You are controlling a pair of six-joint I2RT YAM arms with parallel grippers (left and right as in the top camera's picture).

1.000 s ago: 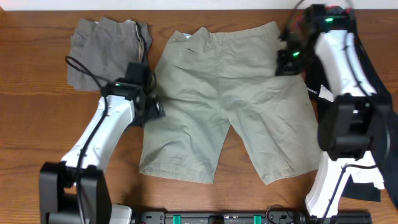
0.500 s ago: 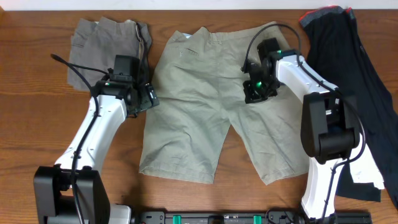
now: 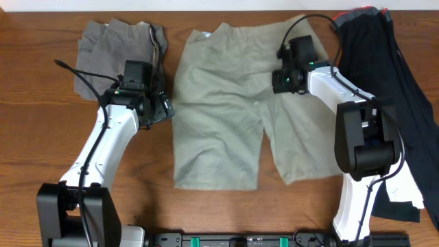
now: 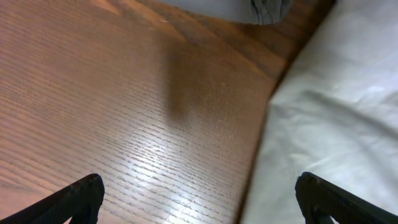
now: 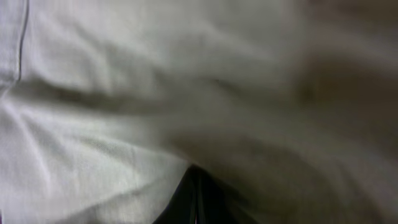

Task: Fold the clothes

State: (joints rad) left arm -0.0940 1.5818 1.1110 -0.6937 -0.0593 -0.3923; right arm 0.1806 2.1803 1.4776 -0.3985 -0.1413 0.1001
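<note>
I should close my left gripper on the khaki shorts' side edge (image 3: 175, 88) (image 4: 283, 86), slightly below the waistband, beside the grey shorts.
Light khaki shorts (image 3: 226, 116) lie flat in the middle of the table, waistband at the far side. My right gripper (image 3: 282, 81) rests on their upper right part, shut, with a pinch of the fabric. In the right wrist view the khaki cloth (image 5: 124, 93) fills the picture and bunches round the closed right gripper (image 5: 196, 199). My left gripper (image 3: 164, 108) hovers wide open just beside the shorts' left edge. In the left wrist view the left gripper (image 4: 199, 196) straddles bare wood and the shorts' edge (image 4: 336, 112), holding nothing.
Darker grey shorts (image 3: 116, 55) lie crumpled at the back left; their edge (image 4: 249, 7) shows in the left wrist view. A long black garment (image 3: 384, 82) runs down the right side under the right arm. The wooden table (image 3: 41, 137) shows bare at the left.
The right gripper swept from the shorts' far right corner inward and back, dragging the cloth. The shorts have narrowed and shifted right. The left gripper moved up a little along the left edge.
</note>
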